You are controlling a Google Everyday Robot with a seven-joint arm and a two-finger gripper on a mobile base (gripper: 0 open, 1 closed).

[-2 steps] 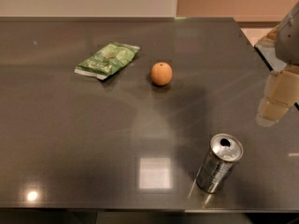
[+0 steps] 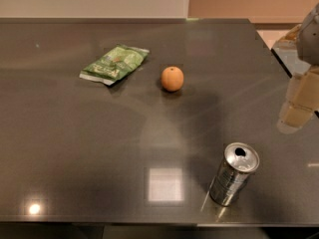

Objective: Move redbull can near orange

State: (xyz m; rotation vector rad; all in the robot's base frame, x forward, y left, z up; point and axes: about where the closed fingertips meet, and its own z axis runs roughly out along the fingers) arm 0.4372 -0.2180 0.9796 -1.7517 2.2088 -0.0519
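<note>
The robot's gripper needs to next move to the upper half of the redbull can (image 2: 235,175), just below the can's shiny round top, and close there.
The redbull can (image 2: 233,174), slim and silvery with a shiny round top, stands near the front edge of the dark table (image 2: 75,148), right of centre. The orange (image 2: 172,78) sits near the table's middle, well behind and left of the can. My gripper (image 2: 299,106) hangs at the right edge of the view, above the table's right side, up and to the right of the can and apart from it. It holds nothing that I can see.
A green crinkled snack bag (image 2: 114,63) lies to the left of the orange. The table's right edge (image 2: 271,51) runs just beside the gripper. A bright light reflection (image 2: 164,184) lies on the surface left of the can.
The gripper has shifted slightly; the can, orange and bag have not moved.
</note>
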